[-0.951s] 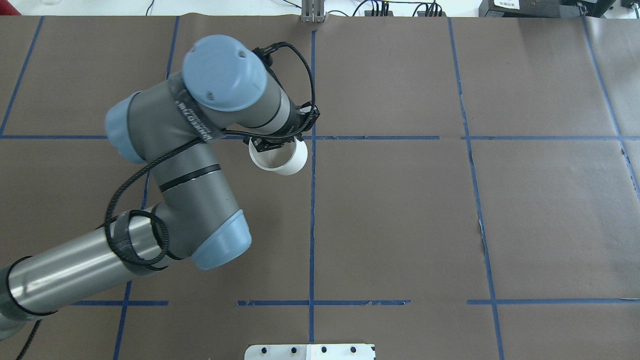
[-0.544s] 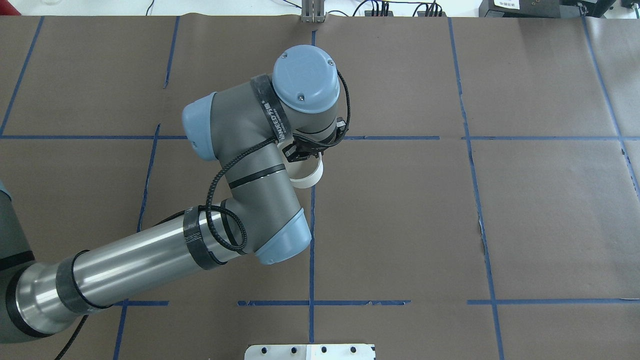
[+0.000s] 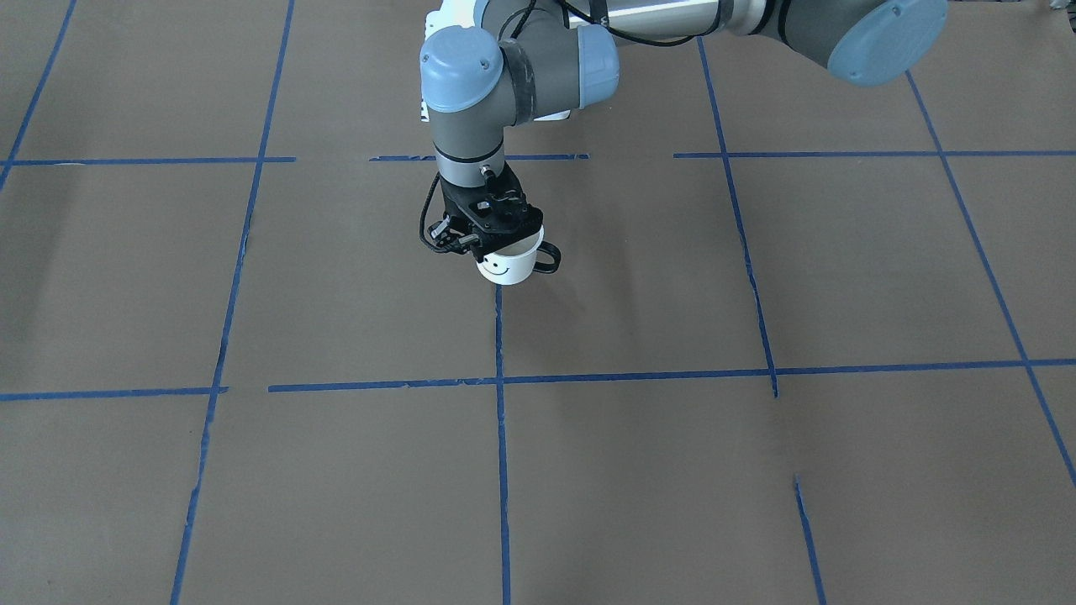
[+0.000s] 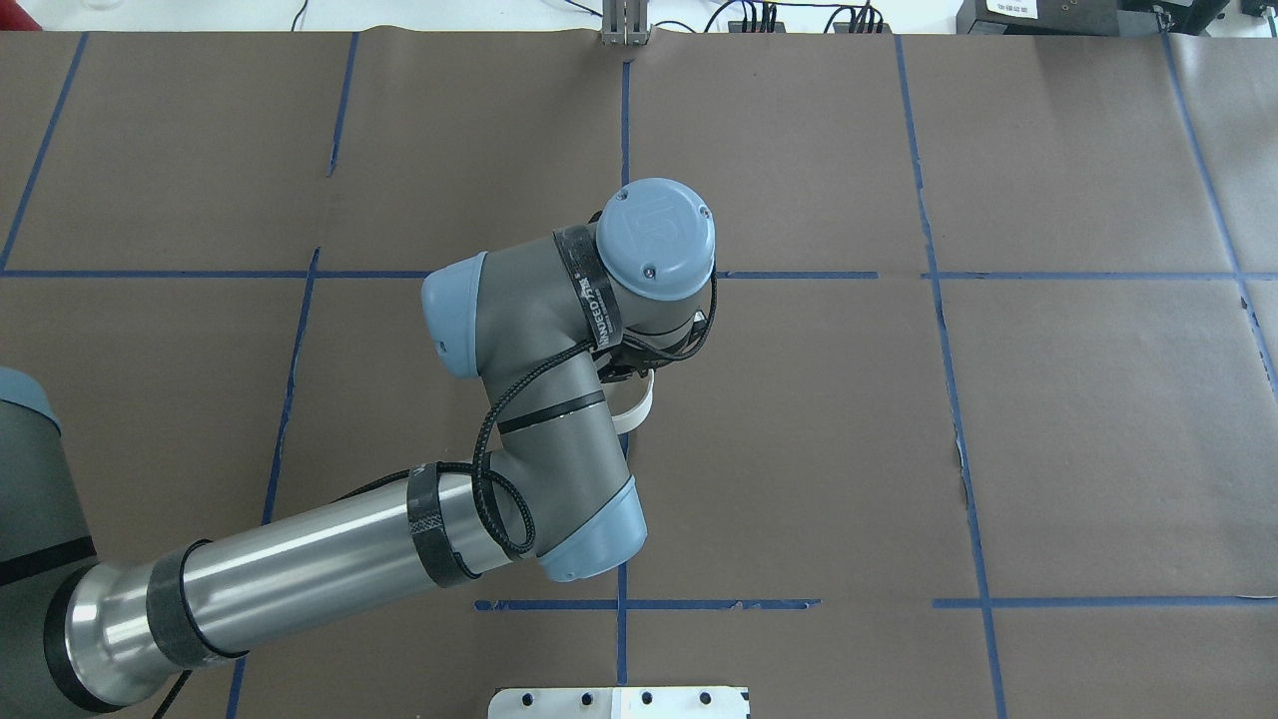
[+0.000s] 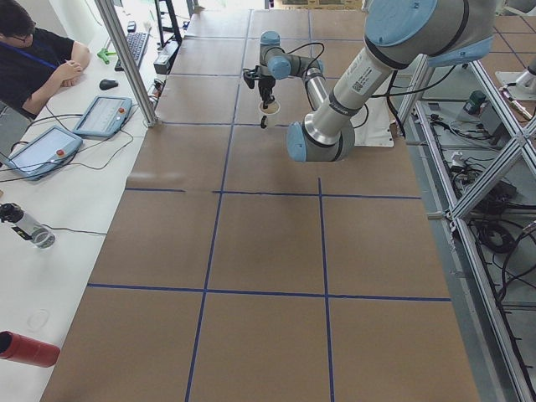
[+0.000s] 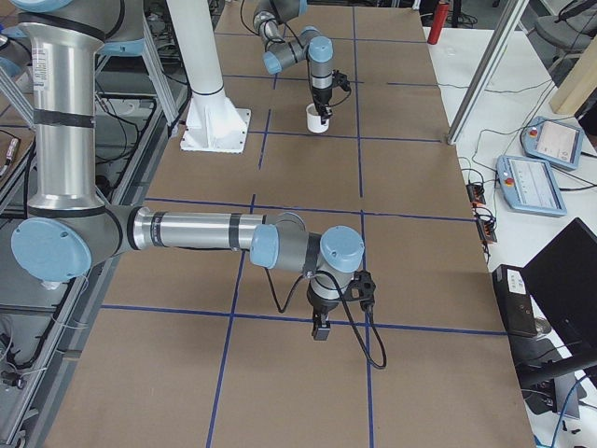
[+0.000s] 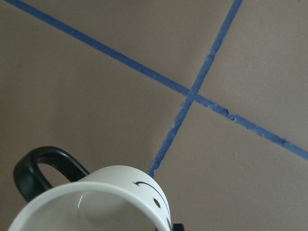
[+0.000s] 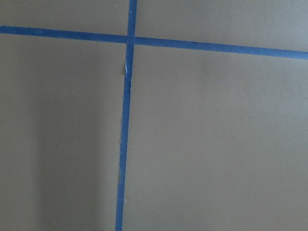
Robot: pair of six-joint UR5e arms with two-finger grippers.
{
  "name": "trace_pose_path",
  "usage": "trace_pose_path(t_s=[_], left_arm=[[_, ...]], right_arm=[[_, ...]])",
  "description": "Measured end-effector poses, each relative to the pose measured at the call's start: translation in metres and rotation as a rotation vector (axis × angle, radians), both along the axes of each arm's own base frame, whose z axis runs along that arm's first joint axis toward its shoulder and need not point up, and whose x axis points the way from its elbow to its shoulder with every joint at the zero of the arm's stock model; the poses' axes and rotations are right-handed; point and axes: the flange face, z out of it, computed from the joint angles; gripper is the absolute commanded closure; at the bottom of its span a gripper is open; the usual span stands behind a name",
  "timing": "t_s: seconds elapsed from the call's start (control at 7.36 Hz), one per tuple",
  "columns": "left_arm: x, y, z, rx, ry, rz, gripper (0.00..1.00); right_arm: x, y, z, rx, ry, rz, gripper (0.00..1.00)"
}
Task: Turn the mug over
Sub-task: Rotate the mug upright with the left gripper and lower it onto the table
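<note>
The robot's left gripper should release the mug on the blue tape line leading to the white mounting plate (image 3: pixel 503 257).
The white mug (image 3: pixel 508 262) with a black smiley face and black loop handle is held up off the table in my left gripper, opening up. My left gripper (image 3: pixel 496 239) points down and is shut on its rim. In the overhead view only a sliver of the mug (image 4: pixel 636 407) shows under the wrist. The left wrist view shows the mug's rim (image 7: pixel 110 202) and handle (image 7: pixel 43 168) close up. My right gripper (image 6: pixel 320 329) points down over the table far from the mug; I cannot tell whether it is open or shut.
Brown paper with a blue tape grid (image 4: pixel 623 469) covers the table. A white mounting plate (image 4: pixel 619 702) sits at the near edge. A person (image 5: pixel 33 59) sits at a side table with tablets (image 5: pixel 102 115). A red bottle (image 5: pixel 29 347) stands there.
My left arm has carried the mug toward the robot and a little to the right in the overhead view. The wrist has turned over the mug and now hides most of it.
</note>
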Motion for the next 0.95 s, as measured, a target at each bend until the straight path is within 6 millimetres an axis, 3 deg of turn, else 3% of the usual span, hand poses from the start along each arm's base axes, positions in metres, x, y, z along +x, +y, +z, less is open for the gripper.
trace_pose_path(t_s=[0.41, 0.95], left_arm=[[0.013, 0.016, 0.014, -0.006, -0.014, 0.027, 1.00], [0.020, 0.022, 0.015, -0.005, -0.018, 0.037, 1.00]], right_arm=[[0.000, 0.000, 0.000, -0.001, 0.000, 0.000, 0.00], [0.000, 0.000, 0.000, 0.000, 0.000, 0.000, 0.00]])
